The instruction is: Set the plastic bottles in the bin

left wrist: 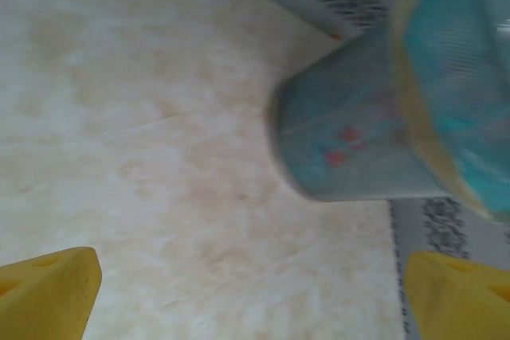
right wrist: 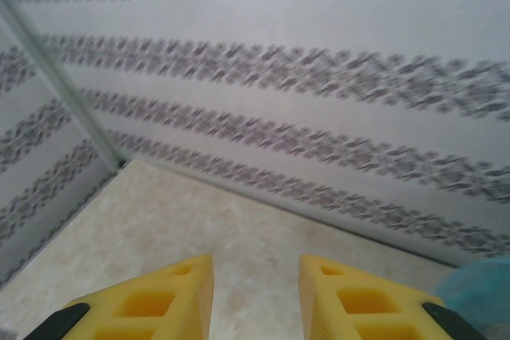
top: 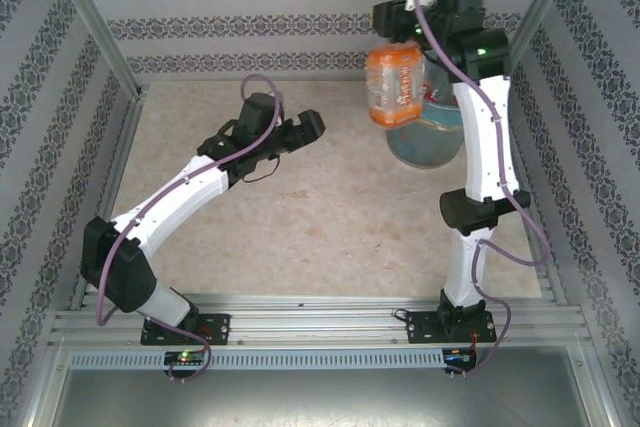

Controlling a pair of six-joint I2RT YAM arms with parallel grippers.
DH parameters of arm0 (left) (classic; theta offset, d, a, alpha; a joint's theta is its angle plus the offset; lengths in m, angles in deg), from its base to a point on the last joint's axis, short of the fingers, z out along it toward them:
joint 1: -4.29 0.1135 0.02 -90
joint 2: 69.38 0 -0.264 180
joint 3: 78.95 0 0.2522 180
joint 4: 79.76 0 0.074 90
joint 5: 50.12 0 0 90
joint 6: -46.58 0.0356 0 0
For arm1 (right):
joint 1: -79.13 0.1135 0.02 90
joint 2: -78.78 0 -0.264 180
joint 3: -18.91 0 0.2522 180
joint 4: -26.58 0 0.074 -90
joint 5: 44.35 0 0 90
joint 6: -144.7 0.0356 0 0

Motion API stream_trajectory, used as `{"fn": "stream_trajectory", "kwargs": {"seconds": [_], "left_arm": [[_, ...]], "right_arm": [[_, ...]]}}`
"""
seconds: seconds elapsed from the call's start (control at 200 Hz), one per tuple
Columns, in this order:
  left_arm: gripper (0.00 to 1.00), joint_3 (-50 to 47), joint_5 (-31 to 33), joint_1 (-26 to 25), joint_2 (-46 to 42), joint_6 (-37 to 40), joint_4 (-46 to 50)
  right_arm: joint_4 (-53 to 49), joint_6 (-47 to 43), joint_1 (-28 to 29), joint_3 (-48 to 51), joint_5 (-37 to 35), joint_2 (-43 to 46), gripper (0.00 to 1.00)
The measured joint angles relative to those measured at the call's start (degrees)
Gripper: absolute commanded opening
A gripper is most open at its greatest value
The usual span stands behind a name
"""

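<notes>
The robot's right gripper should release the orange-labelled plastic bottle inside the bin's blue liner (top: 452,80), next to the red-labelled bottle.
An orange-labelled plastic bottle (top: 395,82) hangs upright in the air, its top against my raised right gripper (top: 402,39) and its bottom over the rim of the bin (top: 430,142). The right gripper (right wrist: 255,296) has its yellow fingers (right wrist: 167,300) a narrow gap apart. Near the tips that gap has nothing in it, so the hold lies further back. The bin's blue liner (right wrist: 482,288) shows low on the right. My left gripper (top: 310,127) hovers over mid-table, left of the bin. It (left wrist: 253,300) is open and empty, and the grey bin (left wrist: 351,141) with its blue bag stands ahead.
The beige table (top: 330,217) is enclosed by patterned walls (top: 300,27) at the back and both sides. Metal posts (top: 95,22) stand at the corners. An aluminium rail (top: 320,322) carrying both arm bases runs along the near edge.
</notes>
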Motion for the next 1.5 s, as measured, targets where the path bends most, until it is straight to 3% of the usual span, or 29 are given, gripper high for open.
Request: {"fn": "stream_trajectory", "kwargs": {"seconds": [0.135, 0.365, 0.729, 0.869, 1.169, 1.249, 1.424, 1.504], "left_arm": [[0.98, 4.9, -1.5, -2.3, 3.6, 1.8, -3.1], [0.98, 9.2, -3.0, -3.5, 8.7, 3.2, -4.8], [0.98, 9.2, -3.1, -3.9, 11.4, 3.3, -5.2], [0.98, 9.2, -3.1, -3.9, 12.7, 3.3, -5.2], [0.98, 9.9, -3.5, -3.9, 13.4, 3.2, -5.2], [0.98, 9.9, -3.5, -3.9, 13.4, 3.2, -5.2], [0.98, 9.9, -3.4, -3.9, 13.4, 3.0, -5.2], [0.98, 9.9, -3.4, -3.9, 13.4, 3.0, -5.2]], "right_arm": [[2.7, 0.0, -4.3, 1.6, -2.4, 2.3, 0.0], [9.1, -4.6, -7.0, 3.4, -12.9, 3.1, 0.0], [20.7, -14.5, -7.0, 3.7, -26.6, -5.9, 0.0], [21.0, -14.4, -7.6, 8.1, -28.1, -8.5, 0.0], [27.1, -6.6, -13.3, 28.4, -25.2, -6.0, 0.0], [28.5, -4.6, -14.8, 30.1, -24.0, -4.9, 0.16], [29.5, -3.1, -15.7, 31.1, -22.4, -4.4, 0.23], [29.7, -3.1, -15.7, 31.2, -21.8, -4.4, 0.47]]}}
